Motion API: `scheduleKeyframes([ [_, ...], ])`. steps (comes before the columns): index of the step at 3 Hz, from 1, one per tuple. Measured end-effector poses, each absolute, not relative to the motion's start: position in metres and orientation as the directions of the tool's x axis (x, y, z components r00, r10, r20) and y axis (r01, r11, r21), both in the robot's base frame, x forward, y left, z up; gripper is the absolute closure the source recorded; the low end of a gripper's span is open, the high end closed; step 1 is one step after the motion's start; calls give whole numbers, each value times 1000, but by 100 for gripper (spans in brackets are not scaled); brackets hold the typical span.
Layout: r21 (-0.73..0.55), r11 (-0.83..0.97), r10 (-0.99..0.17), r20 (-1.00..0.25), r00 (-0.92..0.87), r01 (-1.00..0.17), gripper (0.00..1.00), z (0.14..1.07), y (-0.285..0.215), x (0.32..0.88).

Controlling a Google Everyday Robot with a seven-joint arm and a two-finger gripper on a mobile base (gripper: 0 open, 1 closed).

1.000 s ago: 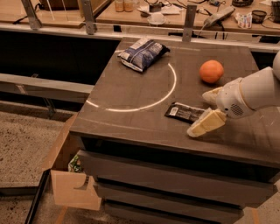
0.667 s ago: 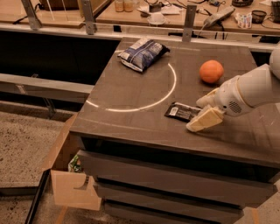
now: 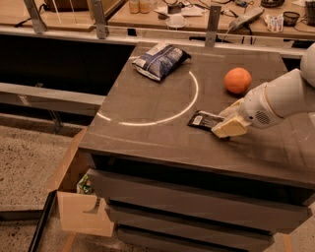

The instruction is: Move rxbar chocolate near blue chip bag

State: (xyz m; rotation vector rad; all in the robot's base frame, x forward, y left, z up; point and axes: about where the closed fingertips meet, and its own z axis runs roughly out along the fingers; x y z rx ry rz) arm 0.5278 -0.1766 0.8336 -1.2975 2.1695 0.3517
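Observation:
Next, I release the rxbar chocolate at the white arc's far end (image 3: 187, 78) beside the blue chip bag.
The rxbar chocolate (image 3: 204, 119) is a flat black bar with a white label patch at its left end, lying on the dark table (image 3: 147, 106) right of centre. My gripper (image 3: 227, 126) comes in from the right on a white arm and sits at the bar's right end, low over the table, touching or overlapping it. The blue chip bag (image 3: 161, 60) is a puffy dark blue and white bag at the table's far left, well apart from the bar.
A round orange fruit (image 3: 237, 80) sits just behind the gripper. A white arc of light (image 3: 162, 117) is reflected on the tabletop. An open cardboard box (image 3: 78, 197) stands on the floor at the table's left front. A cluttered bench (image 3: 197, 15) runs behind.
The gripper has shifted slightly left toward the bar's right end. The bar, bag and orange have not moved.

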Motion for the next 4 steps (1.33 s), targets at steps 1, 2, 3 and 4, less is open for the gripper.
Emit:
scheduleKeyframes([
  [1,-79,507,-682,-645,-344,-858,100,839,-164,543],
  [2,-110,558,-643,-684,-345,-823,100,844,-150,577],
  [3,-153,607,-620,-704,-345,-780,100,847,-140,615],
  [4,-195,652,-605,-716,-348,-732,100,845,-137,654],
])
